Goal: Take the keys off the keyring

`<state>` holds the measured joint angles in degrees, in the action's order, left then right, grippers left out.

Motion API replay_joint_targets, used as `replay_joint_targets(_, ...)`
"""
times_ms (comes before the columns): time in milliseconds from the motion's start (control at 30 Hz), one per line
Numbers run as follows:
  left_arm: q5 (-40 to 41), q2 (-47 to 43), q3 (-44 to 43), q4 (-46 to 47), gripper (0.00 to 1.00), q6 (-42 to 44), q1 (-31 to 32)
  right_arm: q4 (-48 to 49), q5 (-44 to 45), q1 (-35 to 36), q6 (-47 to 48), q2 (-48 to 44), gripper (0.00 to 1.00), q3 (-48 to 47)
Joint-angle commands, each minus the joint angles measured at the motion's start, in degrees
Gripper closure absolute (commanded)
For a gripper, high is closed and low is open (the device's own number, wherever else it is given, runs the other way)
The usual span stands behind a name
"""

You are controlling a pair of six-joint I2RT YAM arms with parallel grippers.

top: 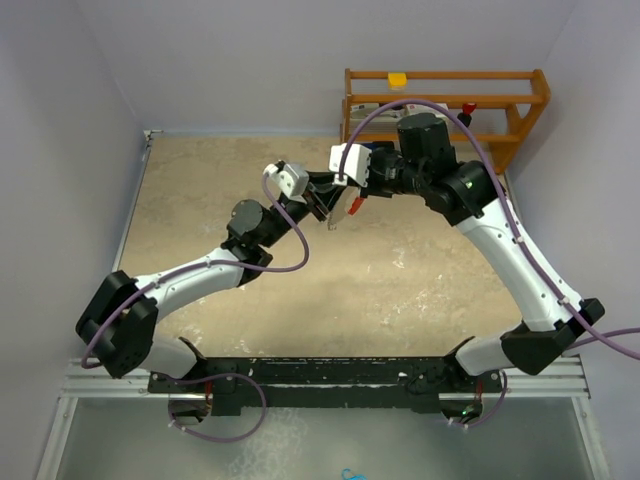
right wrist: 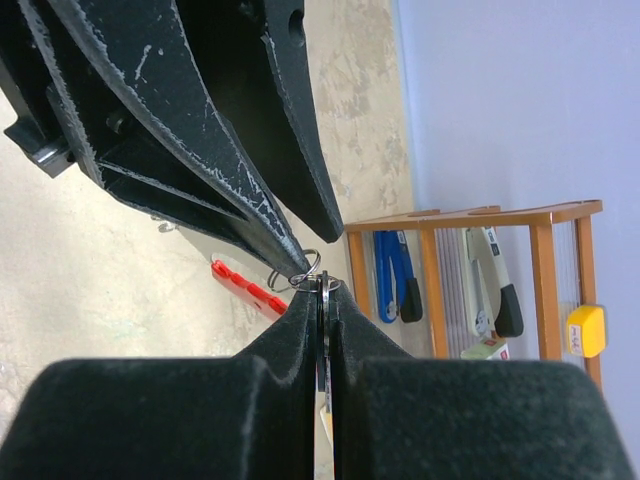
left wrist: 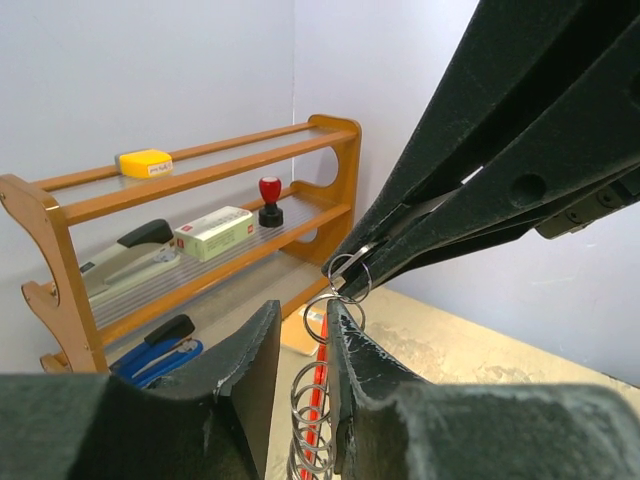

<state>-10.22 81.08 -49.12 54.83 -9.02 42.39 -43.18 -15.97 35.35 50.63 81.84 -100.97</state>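
My left gripper has the silver chain's ring straddling one fingertip, so I need to open the fingers, clear the ring and pinch the chain (left wrist: 309,375) just below it.
Both grippers meet in mid-air above the table's far middle. The keyring's silver ring chain (left wrist: 312,395) and red strip (left wrist: 320,420) run between the left gripper's (left wrist: 303,315) narrowly spaced jaws, which do not grip them. The red strip also shows in the right wrist view (right wrist: 245,285) and from above (top: 355,207). My right gripper (right wrist: 324,290) is shut on a thin flat silver key (right wrist: 325,310) and a small ring at its tip. In the left wrist view the right gripper (left wrist: 347,272) pinches that ring just past the left fingertips. From above, the left gripper (top: 325,203) and the right gripper (top: 343,192) nearly touch.
A wooden shelf rack (top: 445,105) stands at the back right against the wall. It holds a yellow block (left wrist: 145,162), a red stamp (left wrist: 270,200), a white box (left wrist: 213,232), a stapler (left wrist: 125,255) and a blue-handled tool (left wrist: 160,355). Walls enclose the beige table (top: 400,290).
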Motion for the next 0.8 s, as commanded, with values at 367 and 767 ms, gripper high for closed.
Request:
replay_joint_targets(367, -2.44, 3.57, -5.77, 7.72, 0.80, -3.52, 0.15, 0.98, -1.41, 0.93, -0.22, -1.24, 1.00, -0.38)
replay_joint_targets(767, -2.26, 2.10, -5.23, 6.04, 1.00, 0.30, 0.08, 1.91, -0.18, 0.95, -0.35, -2.13, 1.00, 1.21)
